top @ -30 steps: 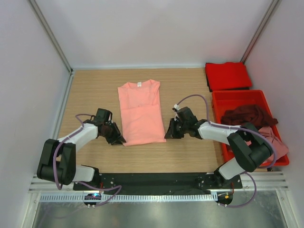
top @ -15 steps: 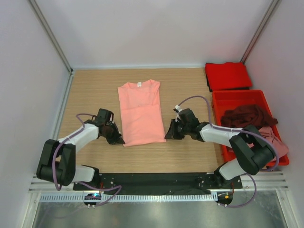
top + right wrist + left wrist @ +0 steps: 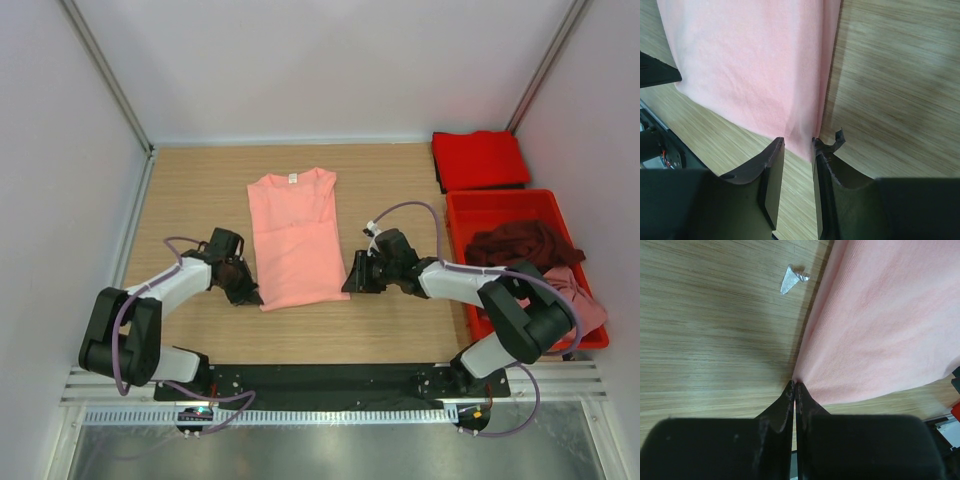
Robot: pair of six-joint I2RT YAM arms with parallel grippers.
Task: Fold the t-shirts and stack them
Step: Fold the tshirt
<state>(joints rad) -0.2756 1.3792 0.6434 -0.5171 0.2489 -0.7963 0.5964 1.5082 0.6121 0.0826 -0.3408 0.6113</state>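
Note:
My right gripper needs to pinch the shirt's corner there (image 3: 803, 149), where the salmon-pink t-shirt's near edge slants away toward that gripper, and pull it straight before folding.
The salmon-pink t-shirt (image 3: 295, 235) lies flat on the wooden table (image 3: 190, 190), folded lengthwise, collar at the far end. My left gripper (image 3: 248, 292) is at its near left corner. In the left wrist view the gripper (image 3: 795, 385) is pinched together on the corner of the shirt (image 3: 880, 315). My right gripper (image 3: 350, 282) is at the near right corner. In the right wrist view the gripper (image 3: 797, 142) is open, and the shirt's (image 3: 750, 60) corner lies between its jaws. A bright red t-shirt (image 3: 480, 158) lies folded at the far right.
A red plastic bin (image 3: 500, 200) at the right holds the dark maroon t-shirt (image 3: 520, 243) and the dusty pink t-shirt (image 3: 580, 295). A small silvery scrap (image 3: 792, 277) lies on the wood left of the shirt. White walls enclose the table.
Both grippers have edged inward to the salmon-pink shirt's near corners. The shirt itself has not moved.

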